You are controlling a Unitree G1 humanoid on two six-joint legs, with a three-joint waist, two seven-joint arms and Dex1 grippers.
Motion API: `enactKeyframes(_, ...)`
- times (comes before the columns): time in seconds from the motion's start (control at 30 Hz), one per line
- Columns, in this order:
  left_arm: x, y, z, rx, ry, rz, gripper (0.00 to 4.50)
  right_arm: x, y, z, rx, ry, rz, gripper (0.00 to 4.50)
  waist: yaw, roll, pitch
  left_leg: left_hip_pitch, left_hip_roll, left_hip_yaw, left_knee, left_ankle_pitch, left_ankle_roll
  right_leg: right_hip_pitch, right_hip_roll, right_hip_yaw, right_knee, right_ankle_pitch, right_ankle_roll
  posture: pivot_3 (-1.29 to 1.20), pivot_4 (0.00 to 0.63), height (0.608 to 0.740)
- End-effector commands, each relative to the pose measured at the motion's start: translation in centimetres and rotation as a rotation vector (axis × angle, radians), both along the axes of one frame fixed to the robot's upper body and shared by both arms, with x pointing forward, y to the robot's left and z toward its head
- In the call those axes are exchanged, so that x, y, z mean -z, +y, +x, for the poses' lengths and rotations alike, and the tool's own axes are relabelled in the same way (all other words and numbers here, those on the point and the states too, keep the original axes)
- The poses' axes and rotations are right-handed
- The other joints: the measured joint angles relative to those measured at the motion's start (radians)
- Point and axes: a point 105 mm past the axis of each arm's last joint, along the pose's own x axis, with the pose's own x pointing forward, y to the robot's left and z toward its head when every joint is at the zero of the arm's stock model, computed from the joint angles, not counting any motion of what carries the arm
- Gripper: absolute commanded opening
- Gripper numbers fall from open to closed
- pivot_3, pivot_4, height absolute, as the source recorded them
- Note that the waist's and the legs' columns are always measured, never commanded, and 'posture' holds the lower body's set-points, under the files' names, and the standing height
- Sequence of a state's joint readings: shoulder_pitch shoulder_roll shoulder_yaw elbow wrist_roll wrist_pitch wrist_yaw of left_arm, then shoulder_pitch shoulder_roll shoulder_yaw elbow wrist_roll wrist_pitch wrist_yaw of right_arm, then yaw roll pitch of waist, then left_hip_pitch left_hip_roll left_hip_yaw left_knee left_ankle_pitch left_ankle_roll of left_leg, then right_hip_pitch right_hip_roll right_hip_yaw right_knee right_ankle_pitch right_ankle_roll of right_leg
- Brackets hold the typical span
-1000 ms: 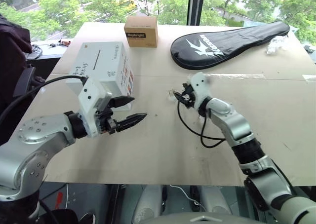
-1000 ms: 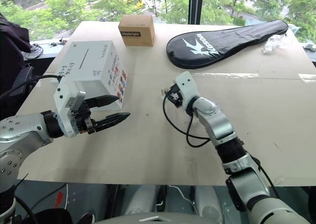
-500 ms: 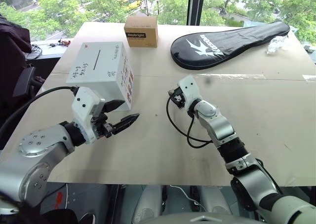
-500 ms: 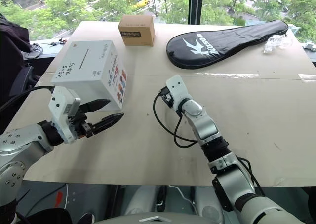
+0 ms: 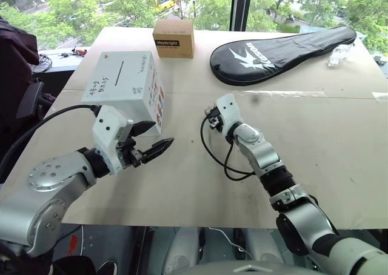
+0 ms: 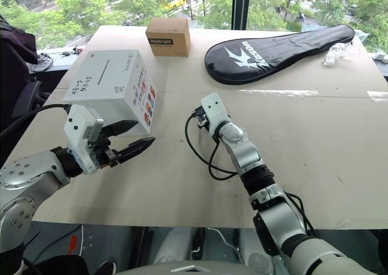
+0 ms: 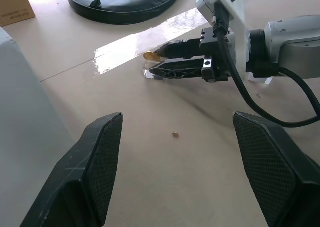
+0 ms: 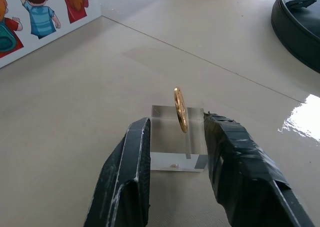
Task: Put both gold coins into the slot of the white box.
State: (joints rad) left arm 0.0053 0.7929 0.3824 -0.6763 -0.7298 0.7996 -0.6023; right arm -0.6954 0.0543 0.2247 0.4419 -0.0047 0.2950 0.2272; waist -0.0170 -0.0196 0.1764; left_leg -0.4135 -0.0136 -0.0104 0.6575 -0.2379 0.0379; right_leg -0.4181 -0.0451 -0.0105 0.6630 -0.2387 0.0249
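Note:
The robot's right fingers are clasping the clear block that holds the gold coin, so they should release the block and pinch the coin itself [image 8: 180, 109] above it.
The white box [image 5: 127, 84] stands at the table's left, its slot [image 5: 120, 69] on the top face next to the handwriting. A gold coin [image 8: 180, 109] stands on edge in a small clear block [image 8: 172, 149] resting on the table, right of the box. My right gripper [image 8: 174, 122] lies low and level, with a finger against each side of that block. The left wrist view shows the same coin [image 7: 150, 56] at the right gripper's tips. My left gripper [image 5: 160, 134] hovers just in front of the box, open wide and holding nothing.
A brown Heybright carton [image 5: 173, 37] and a black racket cover [image 5: 282, 51] lie at the back. A glossy tape strip [image 5: 291, 94] crosses the table behind the right gripper. A black cable [image 5: 221, 160] loops from the right wrist. A crumpled clear wrapper [image 5: 341, 54] sits far right.
My right gripper has slid a little left and lower, and its fingers have narrowed around the clear block with the coin. The left gripper has shifted a little left and toward the front, still open.

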Motion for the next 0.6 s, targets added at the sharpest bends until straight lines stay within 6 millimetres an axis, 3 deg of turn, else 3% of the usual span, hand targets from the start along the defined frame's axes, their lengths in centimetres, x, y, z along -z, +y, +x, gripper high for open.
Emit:
enactKeyframes(0.03,-0.8,-0.3,0.0,0.007,-0.043,-0.003,3.56,-1.9,0.3,0.0,-0.01,-0.07,0.037,1.11,0.0,0.0,0.0,0.0,0.0,0.0,0.0,0.0,0.0,0.0,0.0,0.0,0.0,0.0,0.0,0.0,0.15,0.74)
enactKeyframes(0.3,-0.6,-0.5,0.1,0.011,-0.041,-0.009,3.56,-2.3,-0.5,-0.6,-0.03,-0.074,0.034,1.11,0.001,0.0,0.0,0.0,0.0,0.0,0.0,0.0,0.0,0.0,0.0,0.0,0.0,0.0,0.0,0.0,0.15,0.74)
enactKeyframes(0.47,-0.4,-0.6,0.2,0.017,-0.039,-0.015,3.56,-2.8,-2.8,-2.7,-0.075,-0.072,0.004,1.11,0.005,0.0,0.0,0.0,0.0,0.0,0.0,0.0,0.0,0.0,0.0,0.0,0.0,0.0,0.0,0.0,0.15,0.74)
enactKeyframes(0.6,-0.2,-0.6,0.2,0.025,-0.035,-0.019,3.56,-2.6,-3.4,-3.9,-0.119,-0.055,-0.03,1.11,0.001,0.0,0.0,0.0,0.0,0.0,0.0,0.0,0.0,0.0,-0.001,0.0,0.0,0.0,0.0,0.0,0.15,0.74)
